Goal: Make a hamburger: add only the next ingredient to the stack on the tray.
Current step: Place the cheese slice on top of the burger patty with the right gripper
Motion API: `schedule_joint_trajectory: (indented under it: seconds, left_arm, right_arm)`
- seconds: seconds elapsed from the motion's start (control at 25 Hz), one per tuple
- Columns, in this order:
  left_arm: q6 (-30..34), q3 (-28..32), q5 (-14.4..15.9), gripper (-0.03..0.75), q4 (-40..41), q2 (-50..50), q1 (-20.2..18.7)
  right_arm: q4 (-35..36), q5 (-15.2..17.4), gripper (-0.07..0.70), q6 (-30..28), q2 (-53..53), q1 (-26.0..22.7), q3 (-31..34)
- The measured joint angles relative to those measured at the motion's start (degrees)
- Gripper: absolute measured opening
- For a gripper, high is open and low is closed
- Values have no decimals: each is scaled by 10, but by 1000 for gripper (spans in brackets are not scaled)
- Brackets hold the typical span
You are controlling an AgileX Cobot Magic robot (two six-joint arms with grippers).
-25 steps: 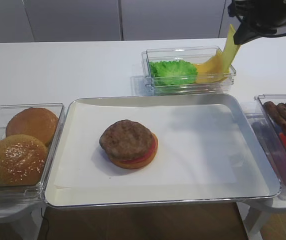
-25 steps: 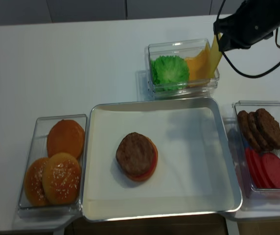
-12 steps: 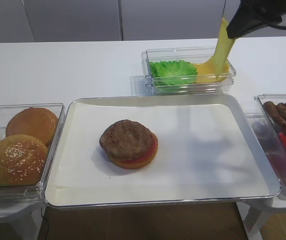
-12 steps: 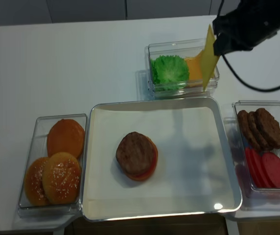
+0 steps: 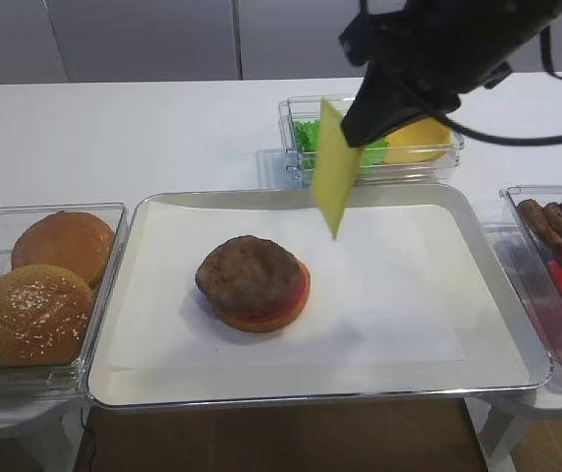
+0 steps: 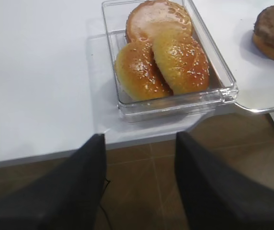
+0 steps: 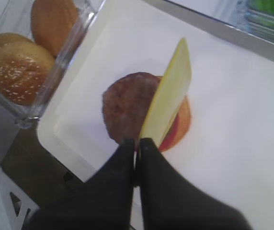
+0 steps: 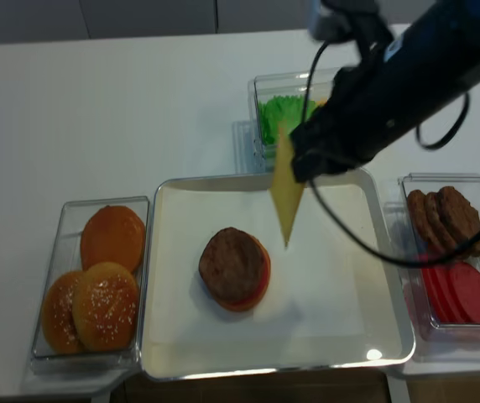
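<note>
The robot's right gripper will set the yellow cheese slice down on the brown patty (image 8: 230, 268) (image 7: 131, 106) that is on top of the stack.
A thin yellow cheese slice (image 5: 332, 177) (image 8: 287, 189) hangs on edge, pinched at its top corner by my right gripper (image 5: 350, 128) (image 8: 301, 164), which is shut on it. In the right wrist view the cheese slice (image 7: 170, 100) stands out from the gripper (image 7: 137, 143), right over the stack (image 7: 122, 108). The stack (image 5: 252, 280) (image 8: 234, 267), with its patty on top of tomato and bun, sits left of centre on the paper-lined silver tray (image 5: 409, 315) (image 8: 341, 311). The cheese hangs above the tray, a little behind and to the right of the stack. My left gripper (image 6: 139, 143) is open and empty, off the table's front edge.
A clear container of sesame buns (image 5: 35, 285) (image 6: 168, 57) borders the tray's left side. At the back stands a container with green lettuce (image 8: 278, 113) and more cheese. A container of patties and tomato slices (image 8: 450, 243) lies to the right. My right arm spans the back right.
My right gripper has carried the cheese slice out of the back container, forward and left, to hang over the tray near the stack. Nothing else has moved.
</note>
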Motion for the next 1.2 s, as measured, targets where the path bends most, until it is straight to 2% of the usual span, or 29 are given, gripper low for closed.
schedule_joint_trajectory:
  seconds: [0.24, 0.6, 0.92, 1.2]
  left_arm:
    - [0, 0, 0, 353, 0, 0, 0]
    - [0, 0, 0, 352, 0, 0, 0]
    - [0, 0, 0, 353, 0, 0, 0]
    - [0, 0, 0, 352, 0, 0, 0]
  right_arm:
    - [31, -38, 11, 1, 14, 80, 2]
    - [75, -74, 11, -1, 58, 139, 2]
    - [79, -89, 11, -17, 91, 148, 2]
    - [-12, -92, 11, -6, 104, 148, 2]
